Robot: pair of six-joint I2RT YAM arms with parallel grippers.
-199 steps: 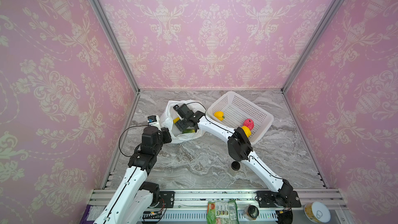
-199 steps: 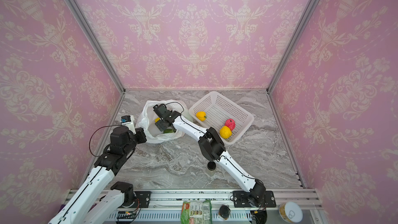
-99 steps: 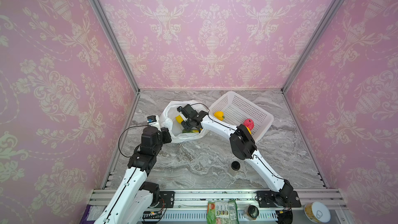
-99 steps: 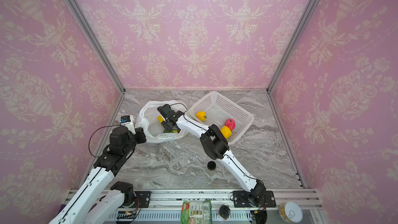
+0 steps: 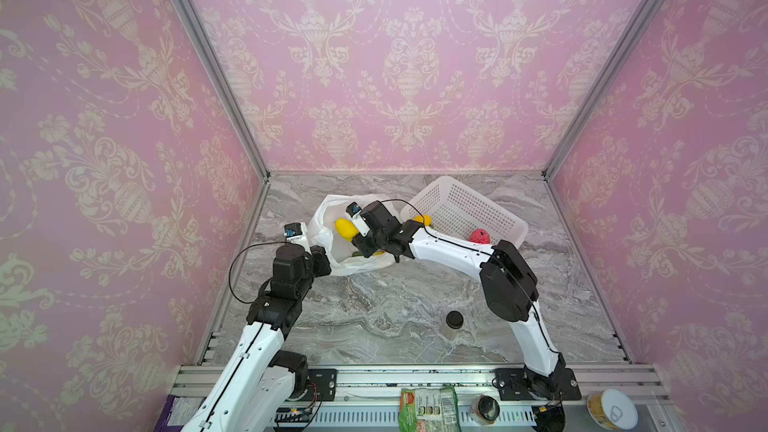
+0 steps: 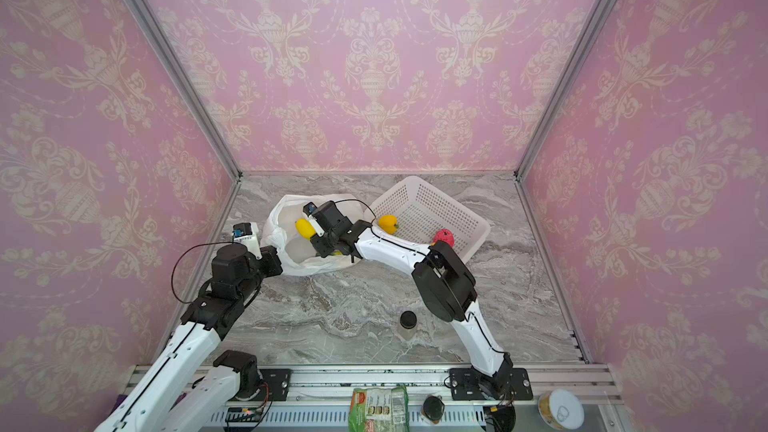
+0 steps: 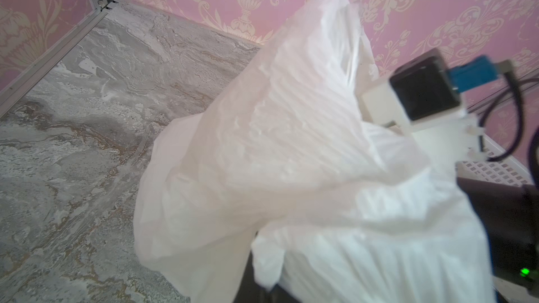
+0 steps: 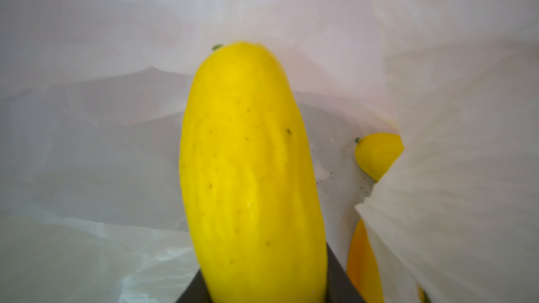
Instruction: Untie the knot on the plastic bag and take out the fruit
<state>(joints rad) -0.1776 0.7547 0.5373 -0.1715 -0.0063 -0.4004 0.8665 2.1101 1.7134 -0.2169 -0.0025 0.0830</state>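
Observation:
My right gripper needs to let go of the long yellow fruit so that it rests in the basket [image 5: 446,222], just beside the yellow fruit that is there.
The white plastic bag [image 5: 326,218] [image 6: 286,211] lies with its mouth open at the back left of the marble table; the knot is out of view. My left gripper [image 5: 325,258] [image 7: 259,284] is shut on the bag's near edge, holding it up. My right gripper [image 5: 356,239] [image 8: 262,285] reaches into the bag and is shut on a long yellow fruit [image 5: 345,229] [image 6: 304,228] [image 8: 250,170], which sticks out past its fingers. Deeper in the bag lie a small yellow fruit [image 8: 377,155] and an orange one [image 8: 361,257], both partly covered by plastic.
A white perforated basket [image 5: 465,209] [image 6: 428,201] stands right of the bag, holding a yellow fruit [image 6: 388,223] and a pink-red one [image 5: 480,236]. A small black-lidded jar [image 5: 454,322] stands nearer the front. Pink walls close in three sides.
My right gripper's jaws have closed on the long yellow fruit inside the bag, and the gripper has moved up and sideways. The left gripper still holds the bag's edge in the same place.

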